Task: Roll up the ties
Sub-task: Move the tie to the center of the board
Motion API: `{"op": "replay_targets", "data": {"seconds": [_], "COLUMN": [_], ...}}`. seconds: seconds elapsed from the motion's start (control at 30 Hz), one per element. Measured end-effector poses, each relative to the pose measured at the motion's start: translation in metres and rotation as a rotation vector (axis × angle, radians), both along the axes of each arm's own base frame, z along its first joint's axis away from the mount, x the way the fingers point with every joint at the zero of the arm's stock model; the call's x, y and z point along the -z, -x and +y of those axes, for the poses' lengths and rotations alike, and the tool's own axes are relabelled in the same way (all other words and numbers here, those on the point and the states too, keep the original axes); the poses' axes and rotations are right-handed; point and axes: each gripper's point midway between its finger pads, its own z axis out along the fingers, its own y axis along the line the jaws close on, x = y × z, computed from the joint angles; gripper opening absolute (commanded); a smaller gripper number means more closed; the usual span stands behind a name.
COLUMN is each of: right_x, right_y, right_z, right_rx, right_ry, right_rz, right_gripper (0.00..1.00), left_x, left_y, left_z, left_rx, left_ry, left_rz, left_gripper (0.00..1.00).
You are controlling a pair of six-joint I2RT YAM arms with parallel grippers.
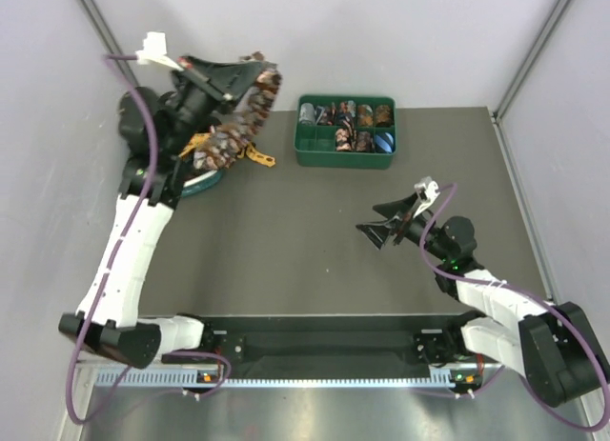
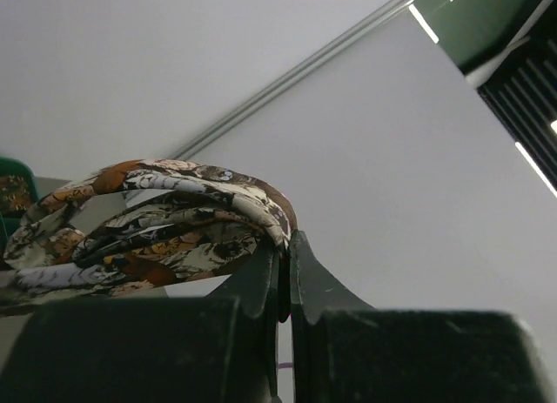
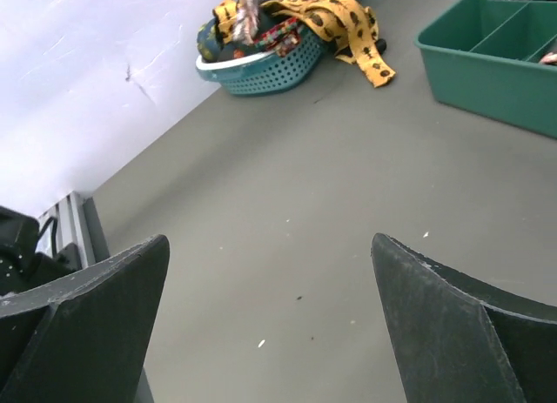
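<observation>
The robot's left gripper needs to let go of the brown-floral tie on the bare table (image 1: 387, 227) in front of the green divided tray. The tie now hangs toward the teal basket.
My left gripper (image 1: 254, 70) is raised at the back left, shut on the end of a brown-floral tie (image 1: 233, 127). The tie hangs from it in loose folds toward the teal basket (image 1: 202, 182). In the left wrist view the tie (image 2: 165, 220) loops out to the left of the closed fingertips (image 2: 298, 244). A gold-yellow tie (image 3: 348, 24) spills over the basket's rim (image 3: 261, 68) onto the table. My right gripper (image 1: 374, 221) hovers low over the bare table at right of centre, open and empty (image 3: 270, 255).
A green divided tray (image 1: 315, 155) at the back centre holds several small rolled ties (image 1: 351, 114); its corner (image 3: 487, 68) shows in the right wrist view. Grey walls close in the table on the left, back and right. Purple cables run along both arms.
</observation>
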Motion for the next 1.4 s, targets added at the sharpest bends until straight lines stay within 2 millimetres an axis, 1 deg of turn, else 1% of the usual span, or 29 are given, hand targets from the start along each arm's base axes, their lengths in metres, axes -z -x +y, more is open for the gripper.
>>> {"op": "replay_targets", "data": {"seconds": [0.03, 0.1, 0.23, 0.3, 0.4, 0.47, 0.53, 0.6, 0.73, 0.8, 0.87, 0.93, 1.1, 1.23, 1.4], "right_x": [0.001, 0.0, -0.005, -0.005, -0.005, -0.004, -0.004, -0.008, -0.023, -0.026, -0.025, -0.023, -0.014, -0.004, 0.017], "right_y": [0.001, 0.003, 0.006, 0.005, 0.003, 0.002, 0.001, 0.0, 0.0, -0.004, -0.01, -0.015, -0.026, -0.031, -0.034], "right_z": [0.001, 0.003, 0.007, 0.007, 0.005, 0.004, 0.003, 0.0, -0.007, -0.014, -0.02, -0.027, -0.038, -0.041, -0.036], "right_rx": [-0.011, -0.028, -0.047, -0.042, -0.024, -0.016, -0.005, 0.012, 0.062, 0.11, 0.16, 0.208, 0.293, 0.317, 0.294], "right_ry": [0.002, 0.003, 0.013, 0.02, 0.03, 0.034, 0.035, 0.037, 0.029, 0.036, 0.046, 0.058, 0.085, 0.103, 0.135], "right_rz": [0.002, -0.002, -0.034, -0.046, -0.054, -0.052, -0.055, -0.067, -0.121, -0.133, -0.132, -0.125, -0.095, -0.066, -0.01], "right_gripper": [1.0, 1.0, 1.0, 1.0, 1.0, 1.0, 1.0, 1.0, 1.0, 1.0, 1.0, 1.0, 1.0, 1.0, 1.0], "left_x": [0.004, 0.015, 0.027, 0.03, 0.04, 0.047, 0.053, 0.058, 0.06, 0.06, 0.06, 0.057, 0.039, 0.031, 0.024], "left_y": [-0.004, -0.012, -0.02, -0.018, -0.005, 0.003, 0.008, 0.007, 0.001, 0.0, 0.004, 0.012, 0.028, 0.033, 0.038], "left_z": [-0.013, -0.033, -0.069, -0.093, -0.137, -0.16, -0.178, -0.19, -0.21, -0.217, -0.223, -0.228, -0.232, -0.232, -0.23], "left_rx": [0.02, 0.041, 0.081, 0.114, 0.194, 0.235, 0.264, 0.273, 0.289, 0.298, 0.31, 0.327, 0.358, 0.369, 0.38], "left_ry": [-0.01, -0.03, -0.057, -0.065, -0.09, -0.106, -0.121, -0.129, -0.135, -0.135, -0.136, -0.136, -0.116, -0.104, -0.092], "left_rz": [0.009, 0.03, 0.054, 0.059, 0.067, 0.07, 0.073, 0.079, 0.084, 0.084, 0.084, 0.079, 0.046, 0.034, 0.026], "left_gripper": [0.0, 0.0, 0.0, 0.0, 0.0, 0.0, 0.0, 0.0, 0.0, 0.0, 0.0, 0.0, 0.0, 0.0, 0.0]}}
